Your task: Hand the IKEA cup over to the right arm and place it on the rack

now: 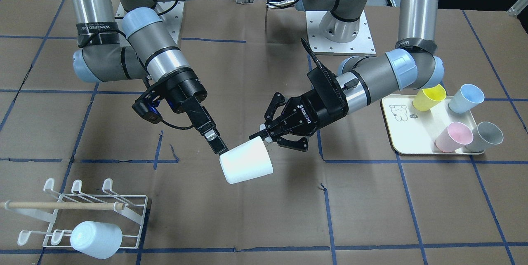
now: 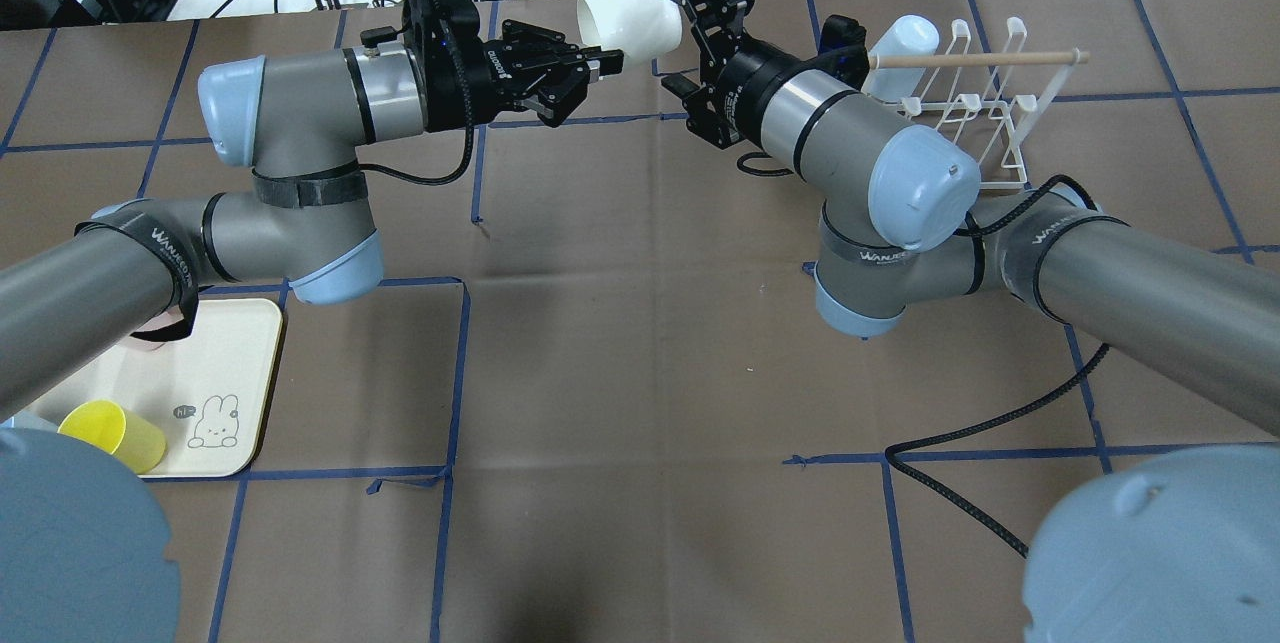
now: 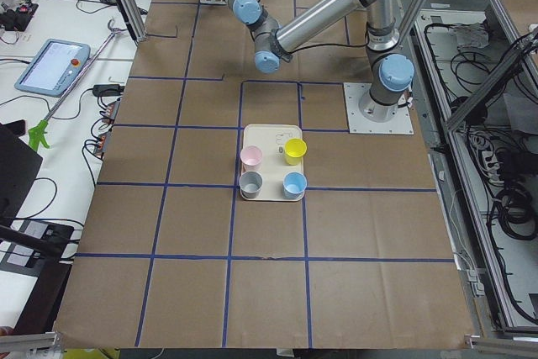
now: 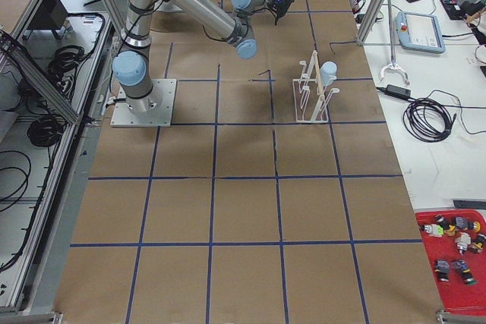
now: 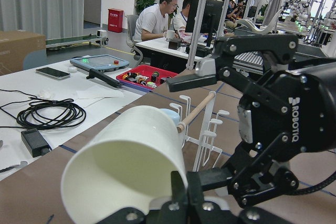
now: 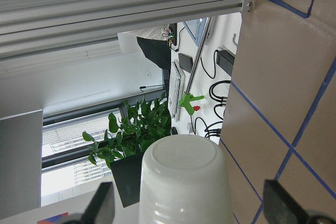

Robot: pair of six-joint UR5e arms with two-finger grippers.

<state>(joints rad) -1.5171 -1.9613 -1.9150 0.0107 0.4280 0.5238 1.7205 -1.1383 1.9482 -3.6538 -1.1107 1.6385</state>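
Observation:
My right gripper is to close on the sides [image 1: 235, 165] [image 6: 184, 193] near the closed base of the white IKEA cup, because my left gripper is holding the cup's rim.
The white IKEA cup [image 1: 246, 161] hangs in the air on its side between the two arms. My left gripper [image 1: 264, 138] is shut on the cup's rim. The left wrist view shows the cup [image 5: 123, 166] close up, its rim pinched at the lower right. My right gripper [image 2: 685, 35] is open around the cup's closed base. In the right wrist view the base [image 6: 184, 174] sits between the spread fingers [image 6: 102, 205] with a gap on each side. The white wire rack [image 1: 99, 209] with a wooden dowel stands near the table's front edge on my right side.
A pale blue cup [image 1: 95, 239] hangs on the rack. A cream tray [image 1: 406, 133] on my left side holds yellow, blue, pink and grey cups. A black cable [image 2: 960, 428] hangs in the air by the right arm. People sit at desks beyond the table.

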